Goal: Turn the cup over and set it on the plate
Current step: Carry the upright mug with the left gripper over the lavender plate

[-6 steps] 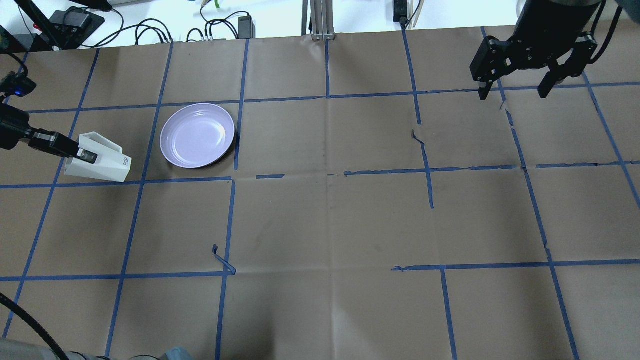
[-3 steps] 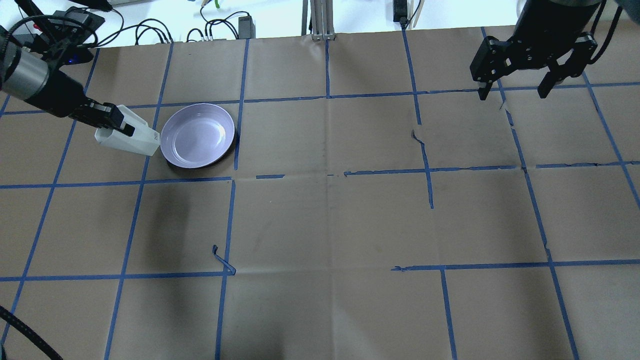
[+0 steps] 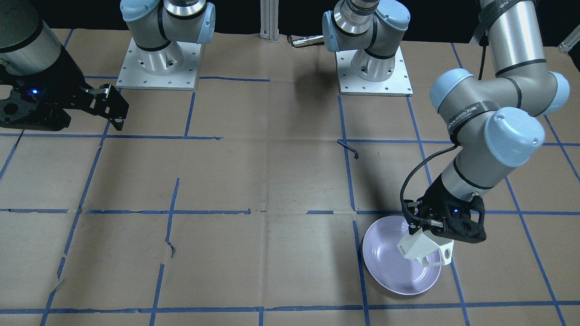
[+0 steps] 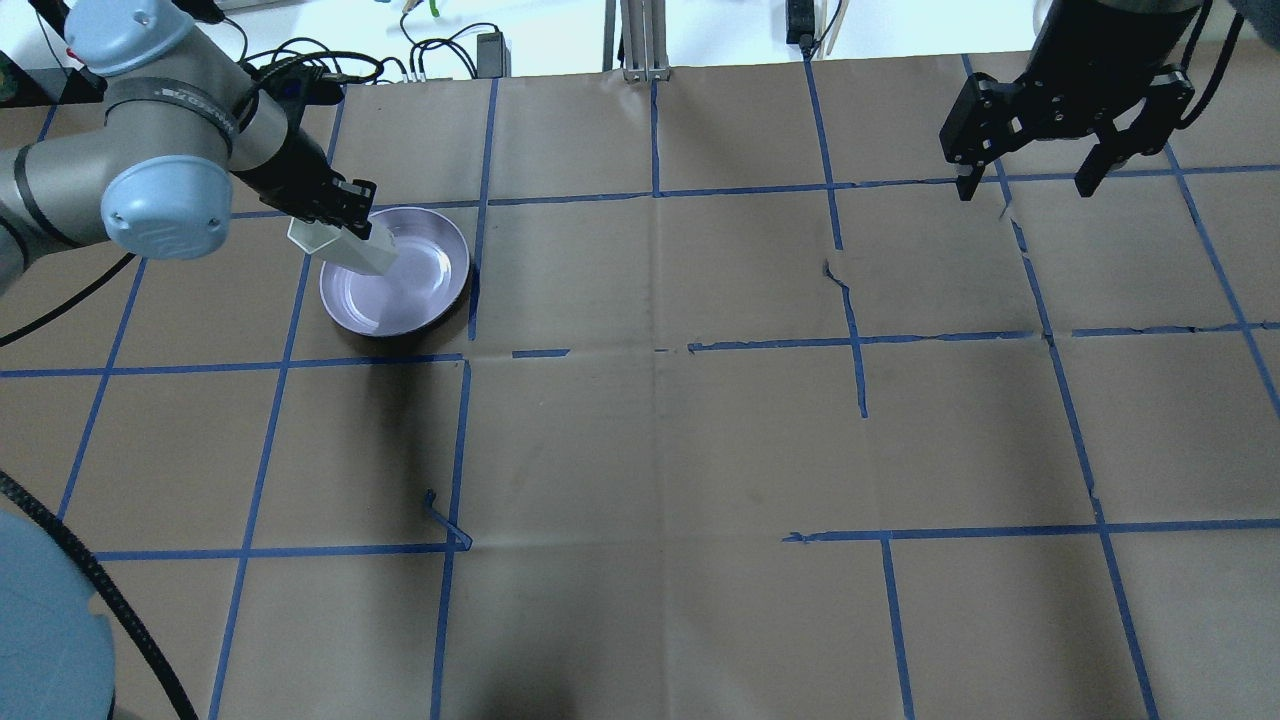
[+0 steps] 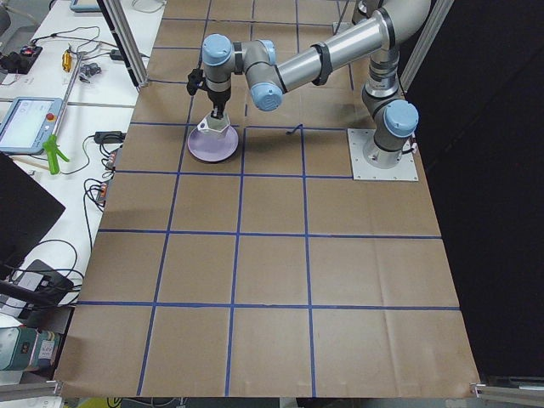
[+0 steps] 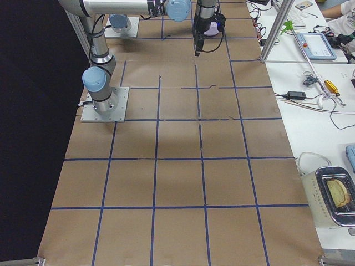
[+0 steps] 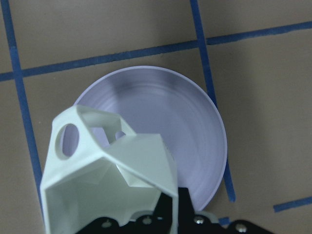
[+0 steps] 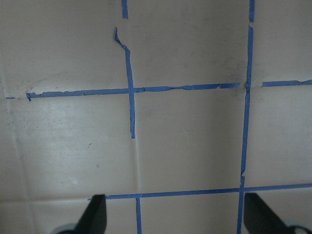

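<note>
I need to let go of the white faceted cup with my left gripper on the middle of the lavender plate (image 3: 402, 251) (image 7: 157, 155), with the cup's base down.
The white faceted cup (image 4: 350, 249) is gripped by its rim in my left gripper (image 4: 338, 224), which is shut on it. It hangs tilted over the arm-side part of the lavender plate (image 4: 425, 292), base pointing down toward the plate. In the front view the cup (image 3: 419, 248) hangs over the plate (image 3: 387, 267) with its handle low. The left wrist view shows the cup (image 7: 112, 180) close up over the plate (image 7: 170, 112). I cannot tell if they touch. My right gripper (image 4: 1025, 185) is open and empty, far off at the back right.
Brown paper with blue tape grid lines (image 4: 655, 345) covers the table. A curl of loose tape (image 4: 445, 520) lifts from the paper in front of the plate. Cables and power bricks (image 4: 430, 55) lie beyond the table's far edge.
My left arm carried the cup from the air left of the plate, rightward and slightly down, until it hangs over the plate. The wrist turned with it. The right arm stayed still.
</note>
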`<state>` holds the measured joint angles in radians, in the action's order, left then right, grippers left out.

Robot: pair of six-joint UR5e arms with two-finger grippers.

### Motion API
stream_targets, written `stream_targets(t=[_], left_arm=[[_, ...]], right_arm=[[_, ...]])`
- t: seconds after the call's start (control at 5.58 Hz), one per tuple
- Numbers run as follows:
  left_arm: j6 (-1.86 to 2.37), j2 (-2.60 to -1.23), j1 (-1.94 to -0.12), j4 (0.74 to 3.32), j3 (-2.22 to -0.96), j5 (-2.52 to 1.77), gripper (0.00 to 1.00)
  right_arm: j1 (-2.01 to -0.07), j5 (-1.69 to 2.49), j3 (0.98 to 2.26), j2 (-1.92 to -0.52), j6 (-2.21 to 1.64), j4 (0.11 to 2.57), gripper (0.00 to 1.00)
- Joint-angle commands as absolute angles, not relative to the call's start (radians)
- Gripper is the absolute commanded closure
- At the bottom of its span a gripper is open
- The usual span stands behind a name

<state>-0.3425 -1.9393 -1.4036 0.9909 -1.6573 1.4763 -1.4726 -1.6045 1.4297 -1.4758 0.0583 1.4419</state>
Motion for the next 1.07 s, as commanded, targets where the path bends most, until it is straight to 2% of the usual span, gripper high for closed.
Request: stream_targets(t=[0.0, 0.72, 0.9], left_arm=[[-0.318, -1.985, -1.437, 0.959, -1.663, 1.517, 0.99], [-0.483, -2.003, -1.443, 0.983, -1.675, 1.52, 0.96], [-0.485, -2.003, -1.443, 0.982, -1.677, 1.519, 0.9]], right_arm=[[-1.473, -1.605, 1.43, -1.476, 0.058, 1.442, 0.0], [-1.473, -1.605, 1.43, -1.476, 0.058, 1.442, 0.0], [-1.473, -1.605, 1.43, -1.476, 0.058, 1.442, 0.0]])
